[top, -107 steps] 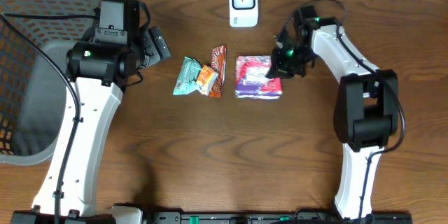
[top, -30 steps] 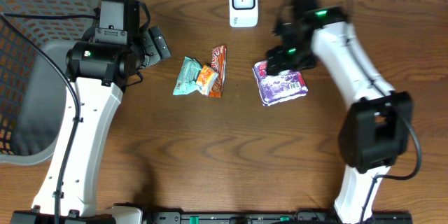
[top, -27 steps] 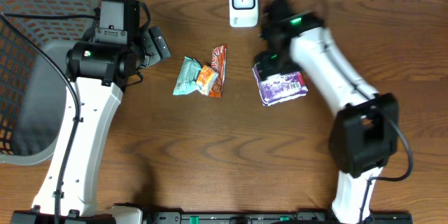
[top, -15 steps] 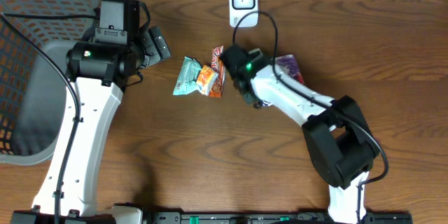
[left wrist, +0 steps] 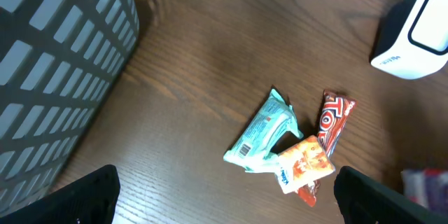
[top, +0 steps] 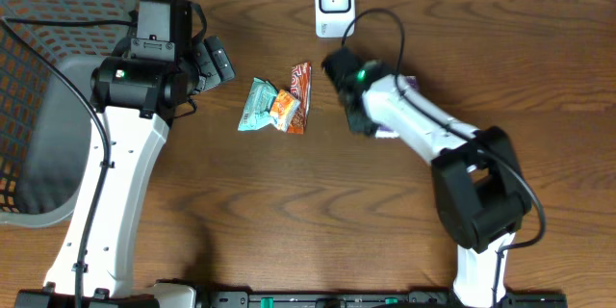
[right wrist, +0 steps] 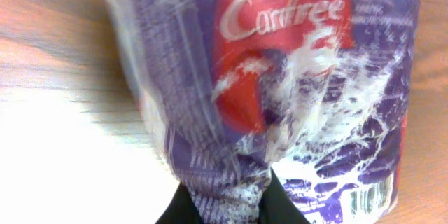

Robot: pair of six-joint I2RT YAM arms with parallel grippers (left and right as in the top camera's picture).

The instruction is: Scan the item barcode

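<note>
The robot's right gripper should set the purple Carefree packet down on the table (top: 401, 100) across from the red bar, nearer than the white scanner.
The item is a purple Carefree packet (right wrist: 280, 77) that fills the right wrist view, with a barcode (right wrist: 364, 199) at its lower right corner. My right gripper (right wrist: 231, 208) is shut on a pinch of its wrapper at the bottom edge. From overhead, the right gripper (top: 369, 125) lies over the packet (top: 408, 84), which shows only as purple slivers. The white scanner (top: 334, 5) stands at the back centre. My left gripper (left wrist: 227, 203) hangs open above the table, nothing between its fingers (left wrist: 91, 196).
A teal packet (top: 256, 104), an orange packet (top: 283, 108) and a red bar (top: 300, 87) lie clustered left of the right gripper. A grey mesh basket (top: 38, 19) takes up the far left edge. The left gripper (top: 217, 58) sits beside the basket.
The right arm swung left and folded down over the purple packet, and its jaws closed on the wrapper. The left arm has not moved.
</note>
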